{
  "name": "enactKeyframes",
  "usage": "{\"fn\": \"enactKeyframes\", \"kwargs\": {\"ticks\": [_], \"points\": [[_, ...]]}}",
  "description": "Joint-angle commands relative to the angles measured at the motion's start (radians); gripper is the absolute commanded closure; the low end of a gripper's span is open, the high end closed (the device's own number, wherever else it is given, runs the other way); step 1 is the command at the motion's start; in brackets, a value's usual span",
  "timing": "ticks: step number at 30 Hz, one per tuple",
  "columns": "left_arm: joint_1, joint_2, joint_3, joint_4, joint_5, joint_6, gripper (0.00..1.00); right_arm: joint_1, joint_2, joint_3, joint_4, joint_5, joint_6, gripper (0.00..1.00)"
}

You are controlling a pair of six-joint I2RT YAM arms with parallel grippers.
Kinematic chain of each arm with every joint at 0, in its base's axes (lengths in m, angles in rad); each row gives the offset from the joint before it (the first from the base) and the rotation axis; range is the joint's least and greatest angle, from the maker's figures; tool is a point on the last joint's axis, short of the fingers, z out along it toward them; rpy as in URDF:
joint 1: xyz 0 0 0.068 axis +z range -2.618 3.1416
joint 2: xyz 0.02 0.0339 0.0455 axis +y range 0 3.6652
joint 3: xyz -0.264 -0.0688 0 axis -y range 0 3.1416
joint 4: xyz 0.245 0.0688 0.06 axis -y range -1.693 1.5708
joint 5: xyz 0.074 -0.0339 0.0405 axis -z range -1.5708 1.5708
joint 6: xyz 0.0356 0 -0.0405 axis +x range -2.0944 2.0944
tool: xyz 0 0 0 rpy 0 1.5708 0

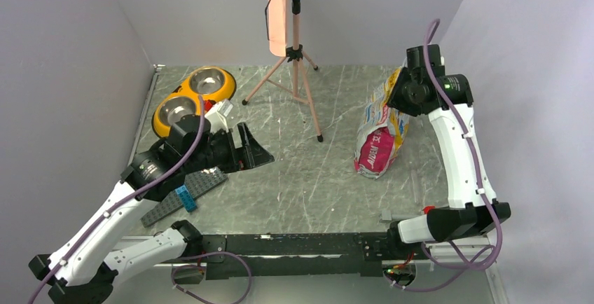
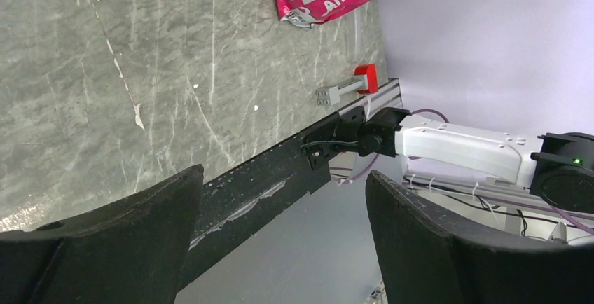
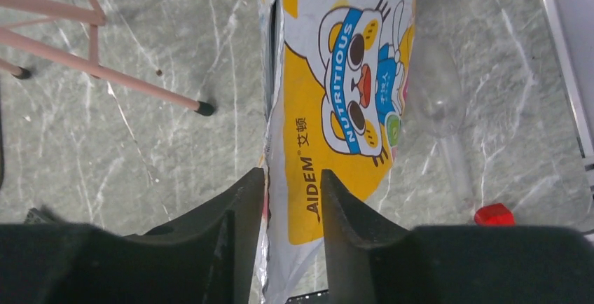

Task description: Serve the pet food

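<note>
My right gripper needs to take the bag's top edge [image 3: 276, 171] and move the bag out of the way before it takes the scoop, because the bag crowds the scoop's wide end.
Pet food shows in every view. The white, yellow and pink cartoon-printed bag [image 1: 382, 132] stands at the right of the table. My right gripper [image 1: 401, 94] is over its top. In the right wrist view the gripper [image 3: 293, 172] has its jaws close together, with the bag's [image 3: 336, 108] upper edge filling the gap between them. The yellow double dish [image 1: 195, 97] with two steel bowls sits at the far left. My left gripper [image 1: 256, 151] hovers open and empty near it, and in the left wrist view [image 2: 285, 174] nothing is between its jaws.
A clear plastic scoop [image 3: 438, 87] lies on the table right of the bag. A pink tripod [image 1: 298, 73] stands at the back centre. A grey studded plate [image 1: 203, 183] with a blue brick [image 1: 185, 197] lies under my left arm. A red block [image 3: 494, 214] sits by the front rail.
</note>
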Motion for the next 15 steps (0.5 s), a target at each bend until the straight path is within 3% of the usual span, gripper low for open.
{"fn": "enactKeyframes", "kwargs": {"ticks": [1, 6, 9, 13, 15], "points": [[-0.005, 0.011, 0.076, -0.033, -0.019, 0.045, 0.11, 0.035, -0.03, -0.059, 0.005, 0.022, 0.015, 0.64], [-0.004, -0.008, 0.073, -0.036, -0.039, 0.045, 0.11, 0.073, -0.047, -0.111, 0.026, 0.049, -0.013, 0.74], [-0.005, -0.028, 0.052, -0.02, -0.038, 0.029, 0.11, 0.116, -0.048, -0.112, 0.037, 0.049, -0.022, 0.86], [-0.004, -0.041, 0.047, -0.015, -0.045, 0.024, 0.11, 0.166, -0.044, -0.083, 0.028, 0.04, -0.039, 0.86], [-0.004, -0.042, 0.048, -0.016, -0.051, 0.027, 0.11, 0.172, -0.053, -0.078, 0.042, 0.025, -0.051, 0.93]]}}
